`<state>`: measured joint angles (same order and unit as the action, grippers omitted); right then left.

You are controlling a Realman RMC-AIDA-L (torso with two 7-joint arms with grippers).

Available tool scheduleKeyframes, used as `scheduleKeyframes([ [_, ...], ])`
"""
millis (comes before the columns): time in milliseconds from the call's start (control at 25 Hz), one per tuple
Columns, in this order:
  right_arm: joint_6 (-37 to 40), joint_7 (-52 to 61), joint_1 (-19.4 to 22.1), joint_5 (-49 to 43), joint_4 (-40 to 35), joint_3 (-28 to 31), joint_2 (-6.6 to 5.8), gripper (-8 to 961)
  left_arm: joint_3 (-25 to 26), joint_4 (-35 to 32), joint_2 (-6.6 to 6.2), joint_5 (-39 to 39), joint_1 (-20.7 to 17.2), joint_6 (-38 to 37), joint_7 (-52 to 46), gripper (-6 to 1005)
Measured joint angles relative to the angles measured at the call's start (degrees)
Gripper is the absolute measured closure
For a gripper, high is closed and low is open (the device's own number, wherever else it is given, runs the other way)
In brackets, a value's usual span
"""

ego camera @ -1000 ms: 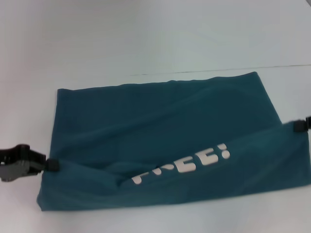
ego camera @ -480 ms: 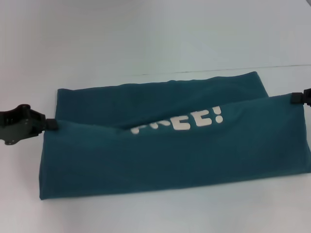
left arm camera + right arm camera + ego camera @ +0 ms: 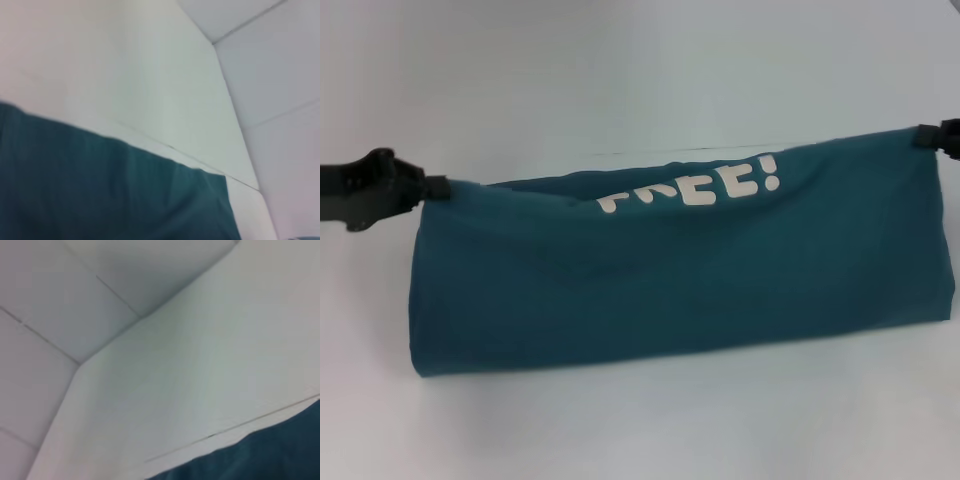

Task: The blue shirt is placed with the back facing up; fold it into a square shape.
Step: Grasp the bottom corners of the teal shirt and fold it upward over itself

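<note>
My left gripper should release the lifted corner of the blue shirt on top of the shirt's other half point(image 3: 445, 188), just short of the thin dark seam.
The blue shirt point(image 3: 680, 280) lies across the white table as a long teal band, its near half folded over the far half. White "FREE!" lettering point(image 3: 690, 187) shows along the lifted far edge. My left gripper point(image 3: 432, 187) is shut on the shirt's left corner, and my right gripper point(image 3: 926, 137) is shut on the right corner at the frame's right edge. Both hold the folded layer a little above the table. In the wrist views only teal cloth of the blue shirt point(image 3: 100, 190) point(image 3: 260, 455) and white surface appear.
The white table point(image 3: 620, 80) stretches out beyond the shirt, with a thin dark seam point(image 3: 650, 152) running across it just behind the cloth. A strip of bare table point(image 3: 650, 430) lies in front of the shirt.
Both grippers have carried the shirt's front edge up and away from me, over the far half. The lettering has moved toward the far edge and the far layer is now almost covered.
</note>
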<state>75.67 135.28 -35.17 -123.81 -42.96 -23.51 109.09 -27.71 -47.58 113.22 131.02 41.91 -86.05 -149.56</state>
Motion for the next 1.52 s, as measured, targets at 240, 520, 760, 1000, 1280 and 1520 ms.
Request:
scheduleKeyframes([
  [240, -14.45, -2.88, -2.53, -0.01, 6.44, -3.70, 2.05, 911, -6.31, 5.01, 1.48, -0.11, 1.49, 14.23, 0.30, 987],
  [520, -24.97, -4.37, -3.99, 0.09, 10.39, -5.47, 3.76, 912, -9.73, 6.25, 4.37, -0.26, 1.56, 23.65, 0.91, 987],
  [760, -28.09, -4.76, -3.48, 3.45, 10.63, -5.17, 4.46, 911, -9.74, 5.78, 6.04, -0.42, 1.35, 29.14, 1.13, 986],
  [1000, -30.13, -5.43, -3.60, 4.63, 11.11, -5.24, 4.98, 912, -9.78, 6.63, 6.25, -0.08, 1.87, 32.01, 0.75, 987],
  [1280, -31.83, -6.02, -4.72, 4.92, 11.77, -5.15, 5.18, 912, -9.82, 6.64, 6.26, -0.30, 2.12, 32.56, 1.01, 986],
  [1520, -35.80, -6.68, -7.26, 5.52, 13.46, -7.68, 5.00, 911, -9.83, 7.03, 6.23, -0.07, 2.62, 35.12, 0.95, 986],
])
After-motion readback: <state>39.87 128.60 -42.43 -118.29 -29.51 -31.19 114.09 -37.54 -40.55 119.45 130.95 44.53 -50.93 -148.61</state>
